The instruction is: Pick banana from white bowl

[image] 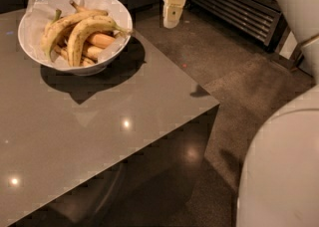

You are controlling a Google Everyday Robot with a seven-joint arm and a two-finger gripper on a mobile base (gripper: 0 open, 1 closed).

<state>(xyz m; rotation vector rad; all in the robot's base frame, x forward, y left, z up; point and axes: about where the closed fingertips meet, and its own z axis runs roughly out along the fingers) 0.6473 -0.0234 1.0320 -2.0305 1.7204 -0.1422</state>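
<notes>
The robot's gripper should next move to the large curved yellow banana's stem end (112, 24) in the white bowl and close there.
The white bowl (30, 39), lined with crinkled white paper, stands at the far left of the grey table. In it the large curved yellow banana (88, 28) lies on top, its dark stem pointing right over the rim. A straighter banana with a greenish end (62, 24) lies just behind it, and small orange-yellow bananas (99, 40) sit underneath. My gripper (172, 21) hangs in the air to the right of the bowl, beyond the table's far edge, pointing down and holding nothing.
The grey table (99, 136) ends in a corner at centre right, with dark floor (239, 76) beyond it. A dark slatted unit (239, 7) stands at the back right. My white arm (284, 171) fills the right side of the view.
</notes>
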